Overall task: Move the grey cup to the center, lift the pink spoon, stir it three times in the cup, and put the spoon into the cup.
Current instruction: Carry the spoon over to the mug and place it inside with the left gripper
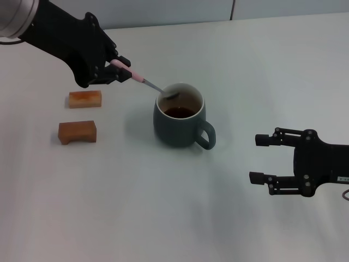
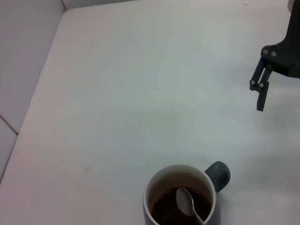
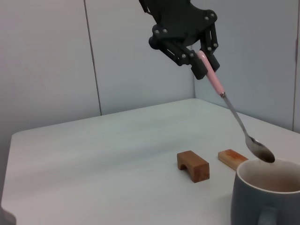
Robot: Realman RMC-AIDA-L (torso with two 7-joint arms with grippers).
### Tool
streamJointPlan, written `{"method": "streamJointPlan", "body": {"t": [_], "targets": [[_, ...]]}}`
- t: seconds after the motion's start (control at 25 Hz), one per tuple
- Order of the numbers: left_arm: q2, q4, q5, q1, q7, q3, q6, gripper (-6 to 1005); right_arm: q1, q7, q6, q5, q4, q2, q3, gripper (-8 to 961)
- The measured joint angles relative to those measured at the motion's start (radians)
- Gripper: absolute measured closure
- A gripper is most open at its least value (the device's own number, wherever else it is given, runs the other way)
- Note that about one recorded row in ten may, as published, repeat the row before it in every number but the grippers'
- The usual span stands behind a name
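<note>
I will release the pink spoon from my left gripper inside the grey cup (image 1: 157, 100) against the rim nearest the wooden blocks.
The grey cup (image 1: 180, 116) stands upright near the middle of the white table, handle toward my right, with dark liquid inside. It also shows in the left wrist view (image 2: 183, 199) and the right wrist view (image 3: 269, 194). My left gripper (image 1: 119, 70) is shut on the pink handle of the pink spoon (image 1: 143, 81), up and to the left of the cup. The spoon slants down so its silver bowl (image 3: 260, 152) hangs just over the cup's rim, above the liquid. My right gripper (image 1: 264, 158) is open and empty, to the right of the cup.
Two orange-brown wooden blocks lie left of the cup: a flat one (image 1: 85, 99) and an arched one (image 1: 77, 132). A grey wall runs behind the table's far edge (image 1: 229, 19).
</note>
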Motion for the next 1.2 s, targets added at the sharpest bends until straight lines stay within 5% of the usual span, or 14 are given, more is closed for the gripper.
{"method": "streamJointPlan", "body": {"t": [1.2], "targets": [[-0.009, -0.036, 0.111, -0.079, 0.017, 0.142, -0.07, 802, -0.012, 0.001, 0.006, -0.007, -0.031, 0.002, 0.034, 171]]}}
